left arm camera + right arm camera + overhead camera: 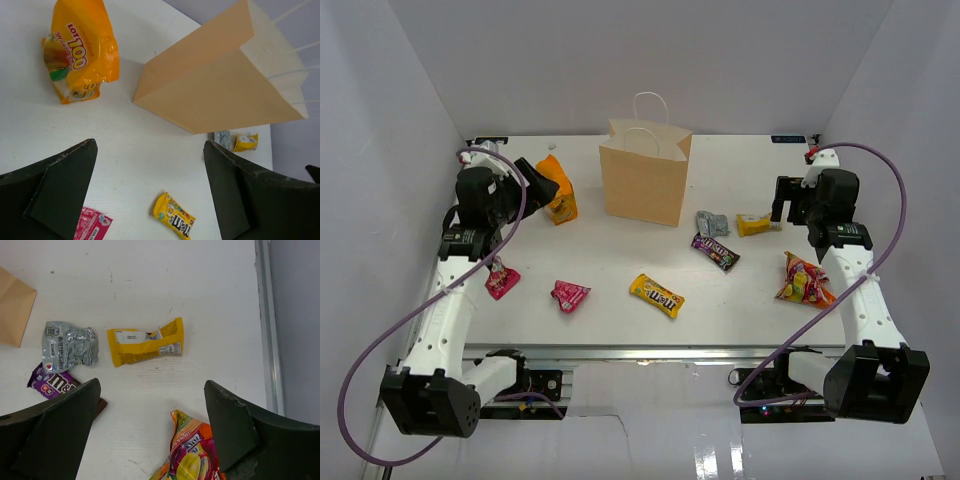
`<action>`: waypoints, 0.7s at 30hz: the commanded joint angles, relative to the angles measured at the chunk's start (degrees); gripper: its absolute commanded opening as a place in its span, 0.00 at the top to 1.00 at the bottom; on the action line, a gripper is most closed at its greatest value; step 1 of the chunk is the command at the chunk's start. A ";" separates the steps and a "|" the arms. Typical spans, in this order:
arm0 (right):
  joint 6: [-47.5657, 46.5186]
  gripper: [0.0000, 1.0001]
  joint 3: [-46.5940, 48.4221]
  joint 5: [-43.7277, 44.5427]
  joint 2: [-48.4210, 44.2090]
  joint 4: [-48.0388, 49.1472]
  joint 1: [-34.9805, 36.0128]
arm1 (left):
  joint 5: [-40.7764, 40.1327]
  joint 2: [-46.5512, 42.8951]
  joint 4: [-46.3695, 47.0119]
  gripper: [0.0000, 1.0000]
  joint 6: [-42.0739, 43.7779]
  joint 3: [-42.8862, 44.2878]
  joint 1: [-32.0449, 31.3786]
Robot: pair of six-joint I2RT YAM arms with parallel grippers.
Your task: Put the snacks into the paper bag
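Note:
The robot's left gripper will close on the top end of the orange packet (pixel 552 167) (pixel 89 14), which stands beside the tan paper bag.
The tan paper bag (pixel 645 180) stands upright at the table's back centre, with white cord handles; it also shows in the left wrist view (pixel 220 85). Snack packets lie around it: orange (pixel 558 198) (pixel 80 50), two pink (pixel 502 281) (pixel 569 295), yellow M&M's (pixel 656 295) (pixel 174 218), silver (pixel 711 223) (pixel 67 346), purple-brown (pixel 715 251) (pixel 52 384), yellow (pixel 756 224) (pixel 146 341), multicoloured (pixel 804 280) (pixel 192 452). My left gripper (pixel 540 182) is open and empty left of the bag. My right gripper (pixel 782 204) is open and empty above the yellow and multicoloured packets.
White enclosure walls stand on the left, right and back. A metal rail (pixel 267 325) runs along the table's right edge. The arm bases and purple cables (pixel 380 360) sit at the near edge.

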 commanded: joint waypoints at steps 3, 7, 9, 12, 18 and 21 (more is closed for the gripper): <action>-15.14 0.10 2.95 -16.44 -0.39 -0.89 -0.09 | -3.33 8.33 -5.11 0.02 -5.96 12.94 0.06; -27.30 0.10 3.91 -30.25 -0.13 -8.11 0.08 | -9.03 18.17 -11.53 0.02 -6.49 24.45 -1.69; -32.12 0.10 5.31 -33.61 1.01 -11.88 0.17 | -13.00 25.64 -16.36 0.02 -5.79 33.06 -3.71; -29.69 0.10 4.09 -34.58 1.63 -12.26 0.08 | -20.72 36.86 -24.27 0.02 -4.74 47.34 -7.13; -29.69 0.10 1.72 -37.31 2.42 -11.73 0.08 | -29.88 49.74 -29.91 0.02 -2.18 61.56 -10.58; -29.68 0.10 1.28 -36.88 2.86 -11.29 0.08 | -31.73 52.81 -30.09 0.02 -3.67 60.95 -10.58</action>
